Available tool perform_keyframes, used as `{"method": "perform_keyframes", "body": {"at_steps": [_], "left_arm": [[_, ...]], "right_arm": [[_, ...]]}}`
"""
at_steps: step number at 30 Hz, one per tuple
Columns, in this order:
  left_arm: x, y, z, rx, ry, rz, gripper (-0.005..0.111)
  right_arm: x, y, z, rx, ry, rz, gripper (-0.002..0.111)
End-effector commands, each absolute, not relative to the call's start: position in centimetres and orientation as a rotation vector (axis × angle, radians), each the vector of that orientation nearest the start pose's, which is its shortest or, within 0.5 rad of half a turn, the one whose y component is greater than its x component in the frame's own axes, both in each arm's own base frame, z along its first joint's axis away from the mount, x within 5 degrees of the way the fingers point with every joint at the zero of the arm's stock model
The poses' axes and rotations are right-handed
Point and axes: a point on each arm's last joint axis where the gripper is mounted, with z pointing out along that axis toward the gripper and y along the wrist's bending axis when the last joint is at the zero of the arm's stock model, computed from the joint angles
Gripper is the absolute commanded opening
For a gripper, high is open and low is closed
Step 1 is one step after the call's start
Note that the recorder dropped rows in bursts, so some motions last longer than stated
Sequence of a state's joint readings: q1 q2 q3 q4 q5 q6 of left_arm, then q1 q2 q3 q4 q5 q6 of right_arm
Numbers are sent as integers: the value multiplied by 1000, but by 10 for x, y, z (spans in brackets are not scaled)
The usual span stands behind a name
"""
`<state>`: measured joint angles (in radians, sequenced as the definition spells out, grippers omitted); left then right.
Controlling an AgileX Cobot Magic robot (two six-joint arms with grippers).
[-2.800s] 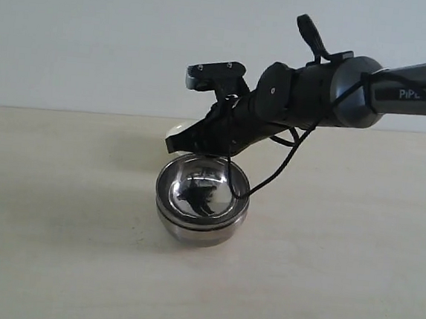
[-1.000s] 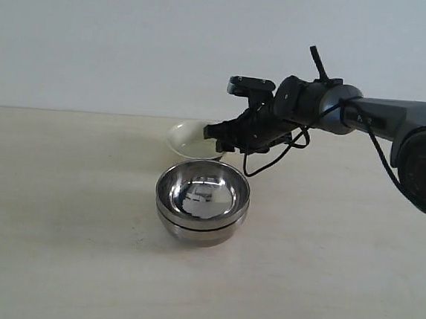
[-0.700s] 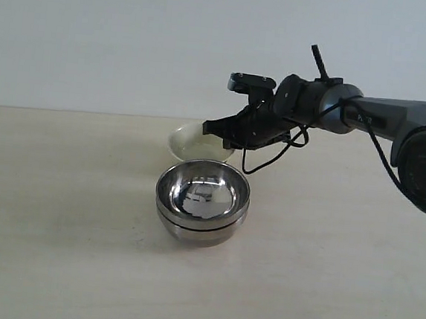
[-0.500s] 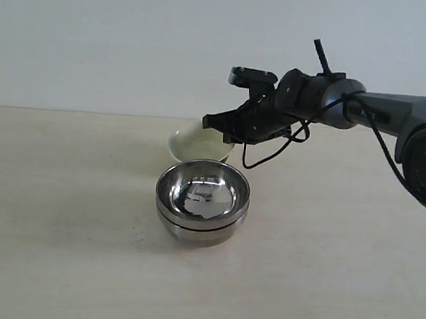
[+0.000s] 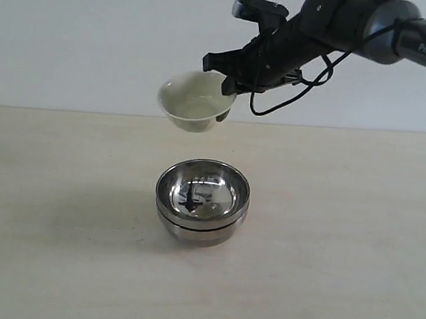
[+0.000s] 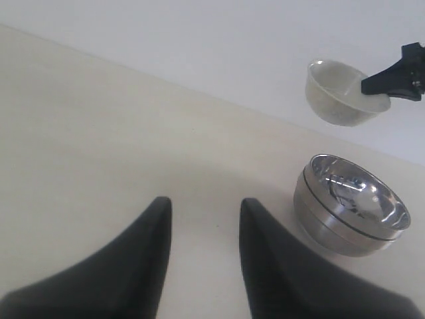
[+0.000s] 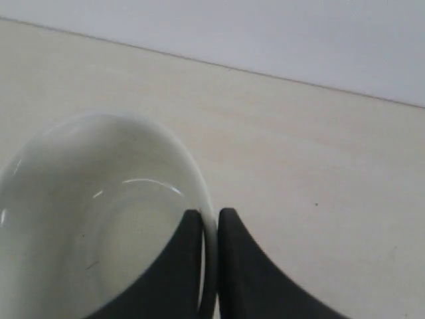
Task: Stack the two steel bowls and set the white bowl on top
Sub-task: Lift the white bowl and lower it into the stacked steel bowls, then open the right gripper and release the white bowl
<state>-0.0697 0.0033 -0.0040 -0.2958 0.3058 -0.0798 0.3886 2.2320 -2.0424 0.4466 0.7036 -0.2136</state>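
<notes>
My right gripper will let go of the white bowl inside the hollow of the upper steel bowl point(image 5: 206, 192).
The two steel bowls point(image 5: 202, 202) sit nested one inside the other at the middle of the table, also seen as one stack point(image 6: 348, 205) in the left wrist view. The white bowl point(image 5: 194, 100) hangs in the air above and behind that stack, tilted. My right gripper point(image 5: 224, 77) is shut on its rim, one finger inside and one outside the wall point(image 7: 210, 219). The same white bowl point(image 6: 337, 93) shows in the left wrist view. My left gripper point(image 6: 202, 209) is open over bare table, left of the stack, with nothing between its fingers.
A pale wooden table point(image 5: 59, 213) spreads around the stack. A plain light wall point(image 5: 97, 37) stands behind it. The right arm point(image 5: 359, 27) reaches in from the upper right, a black cable looping beneath it.
My right gripper has closed on the white bowl's rim and lifted it off the table behind the stack, up into the air. The steel bowls have stayed put.
</notes>
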Motion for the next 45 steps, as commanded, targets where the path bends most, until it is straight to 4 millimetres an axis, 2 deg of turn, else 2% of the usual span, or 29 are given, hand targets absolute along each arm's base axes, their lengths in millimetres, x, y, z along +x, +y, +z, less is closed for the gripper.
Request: {"method": "perform_keyframes", "body": {"at_steps": [1, 9, 11, 15, 21, 29, 35, 39, 40, 42, 45], "left_arm": [[54, -12, 187, -200, 1780, -387, 32], [54, -12, 187, -200, 1778, -387, 32], [54, -12, 187, -200, 1778, -387, 32], [54, -12, 187, -200, 1778, -387, 32], [54, -12, 187, -200, 1778, -387, 32], [54, -12, 187, -200, 1778, -387, 32], [54, -12, 187, -200, 1778, -387, 32], [54, -12, 187, -200, 1778, -387, 32], [54, -12, 187, -200, 1778, -387, 32], [54, -12, 187, -200, 1778, -387, 32], [54, -12, 187, -200, 1778, -387, 32]], "right_arm": [[451, 213, 291, -535, 2364, 607, 0], [411, 206, 291, -584, 2409, 577, 0], [399, 206, 284, -604, 2410, 562, 0], [388, 200, 263, -584, 2451, 540, 0], [381, 198, 232, -561, 2468, 505, 0], [379, 198, 225, -566, 2470, 497, 0], [378, 201, 206, -569, 2483, 488, 0], [380, 202, 207, -559, 2469, 489, 0], [380, 202, 207, -561, 2469, 488, 1], [380, 202, 207, -564, 2468, 487, 11], [379, 202, 207, -555, 2469, 496, 30]]}}
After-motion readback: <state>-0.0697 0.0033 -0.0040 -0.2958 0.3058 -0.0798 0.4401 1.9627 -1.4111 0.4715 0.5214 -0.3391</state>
